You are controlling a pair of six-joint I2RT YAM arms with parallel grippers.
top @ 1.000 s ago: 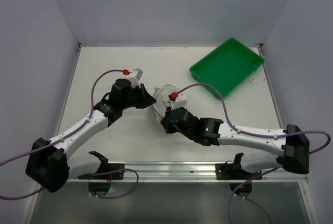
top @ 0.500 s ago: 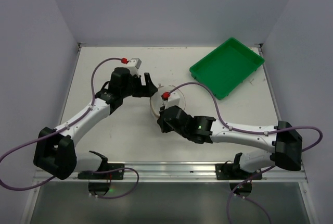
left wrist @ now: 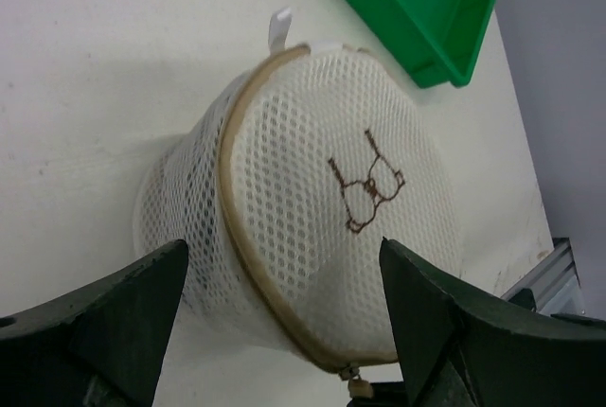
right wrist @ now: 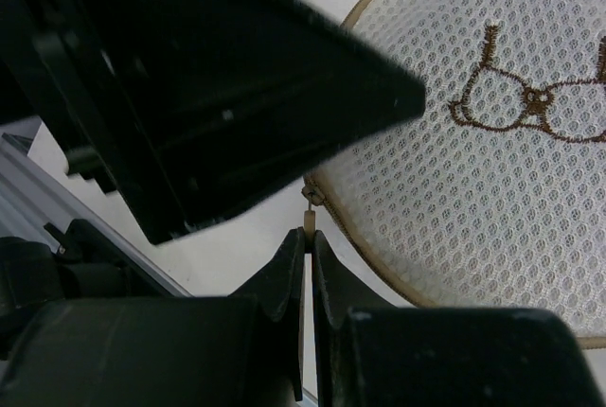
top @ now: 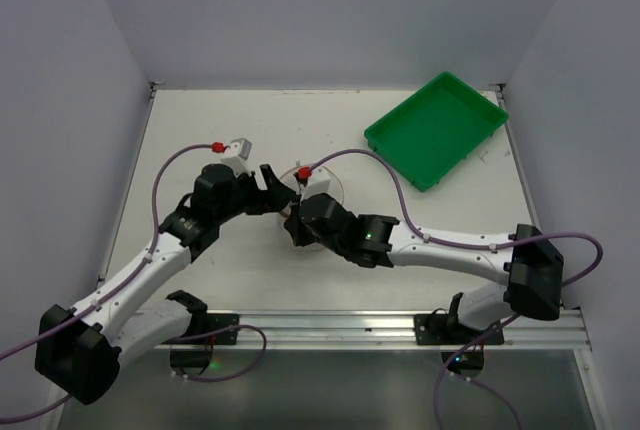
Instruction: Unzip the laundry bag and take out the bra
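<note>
The zip pull in my right gripper is crowded by my left gripper, so next my left gripper backs away and pinches the bag's tan rim farther (left wrist: 230,203) along.
The laundry bag (left wrist: 312,208) is a round white mesh cylinder standing on its end, its upper face showing a small bra drawing (left wrist: 367,189). My left gripper (left wrist: 282,246) is open, one finger on each side of the bag's near end, touching nothing. My right gripper (right wrist: 310,241) is shut on the small zip pull (right wrist: 310,221) at the bag's tan rim (right wrist: 379,265). In the top view both grippers, left (top: 282,190) and right (top: 293,228), meet at the bag (top: 333,187), which the arms mostly cover. The bra is hidden.
A green rectangular tray (top: 437,128) sits at the back right of the white table (top: 220,130), also seen in the left wrist view as the tray (left wrist: 426,0) just beyond the bag. Grey walls close the table's sides and back.
My left gripper has opened and let go of the bag, and its arm has drawn back toward me. The right arm moved left, keeping hold of the zip pull.
</note>
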